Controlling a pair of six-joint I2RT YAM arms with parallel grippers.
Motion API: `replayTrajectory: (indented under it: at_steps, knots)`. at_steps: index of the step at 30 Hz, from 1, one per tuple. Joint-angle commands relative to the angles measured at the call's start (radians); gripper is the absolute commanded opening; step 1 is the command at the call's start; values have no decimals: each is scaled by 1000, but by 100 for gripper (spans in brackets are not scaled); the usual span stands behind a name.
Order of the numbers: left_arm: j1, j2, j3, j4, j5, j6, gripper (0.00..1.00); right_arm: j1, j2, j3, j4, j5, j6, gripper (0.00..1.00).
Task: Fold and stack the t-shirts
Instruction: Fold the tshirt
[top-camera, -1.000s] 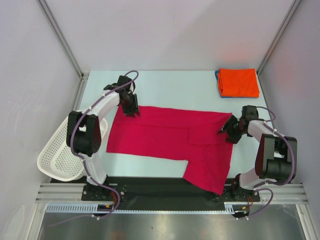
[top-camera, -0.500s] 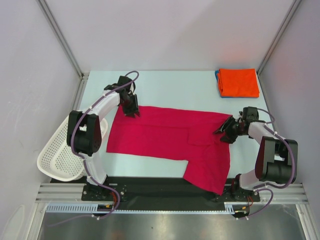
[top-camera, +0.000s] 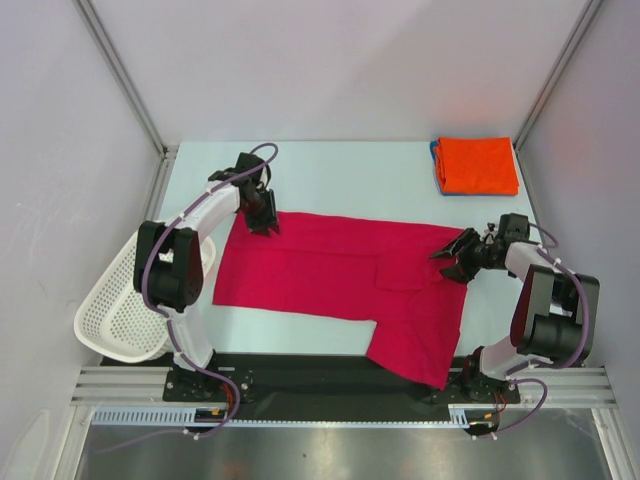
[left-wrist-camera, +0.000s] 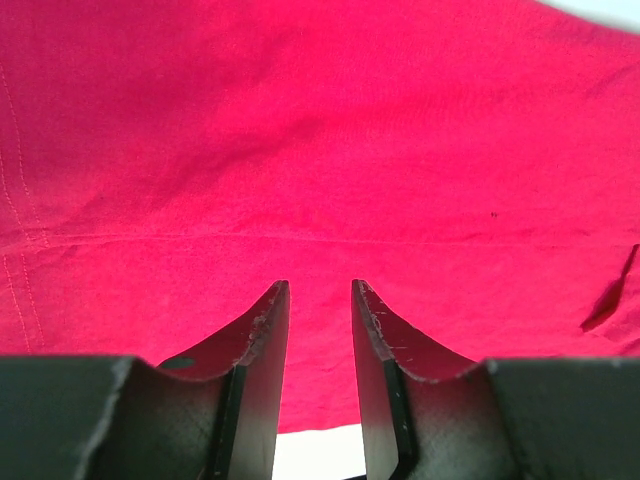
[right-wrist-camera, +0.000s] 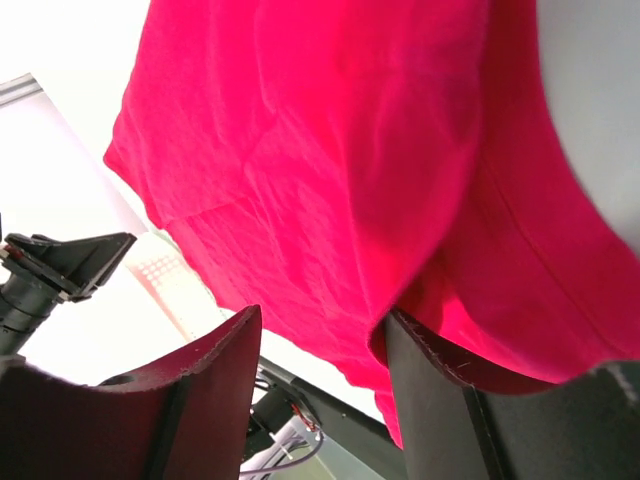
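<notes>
The crimson t-shirt's fold leans on a finger of the robot's right gripper, outside the gap, so that gripper should back away, turn, and pinch the fold's near edge (top-camera: 433, 273) from above.
A crimson t-shirt (top-camera: 330, 270) lies spread flat across the middle of the table, with one flap reaching toward the near edge at the right. My left gripper (top-camera: 262, 225) sits low at the shirt's far left corner. In the left wrist view its jaws (left-wrist-camera: 320, 290) stand apart over the cloth (left-wrist-camera: 320, 150), nothing pinched. My right gripper (top-camera: 452, 260) is at the shirt's right edge, open. In the right wrist view (right-wrist-camera: 320, 320) a cloth fold (right-wrist-camera: 330, 150) rests against one finger (right-wrist-camera: 440, 380). A folded orange t-shirt (top-camera: 478, 165) lies on a blue one (top-camera: 438, 172) at the far right.
A white perforated basket (top-camera: 115, 310) hangs off the table's left edge beside the left arm. Grey walls and metal posts close in the table at the back and sides. A black rail (top-camera: 330, 375) runs along the near edge.
The right gripper's wrist has shifted slightly right and away, its jaws staying at the shirt's right edge. The left gripper and the shirts have not visibly moved.
</notes>
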Motion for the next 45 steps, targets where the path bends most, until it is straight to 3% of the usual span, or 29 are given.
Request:
replayTrajectory:
  at_steps: [1,12,20,26,29,33,37,39,41,42,45]
  knots:
    - [-2,-31,-1,16,7,14,36,5,22,48,27,-31,8,59]
    - [12,-40,-24,27,13,20,36,54,-30,45,-154,179,-153,58]
    - [20,-39,-26,27,15,26,36,56,-56,13,-151,172,-170,58]
    - [33,-33,-21,25,24,29,36,94,14,33,-130,161,-178,55]
    - [36,-40,-23,25,24,29,36,123,39,55,-134,161,-167,51]
    - [38,-48,-38,31,21,28,36,110,59,95,-127,69,-111,28]
    - [40,-54,-49,36,18,25,36,67,99,172,-85,-41,58,22]
    - [40,-51,-56,41,19,20,36,56,147,254,-85,-43,110,25]
    - [40,-53,-60,45,22,17,36,50,200,292,-64,-51,138,35]
    - [40,-53,-66,47,25,16,36,50,270,307,-41,-101,175,45]
    - [40,-50,-69,47,27,14,36,67,361,379,18,-147,183,52]
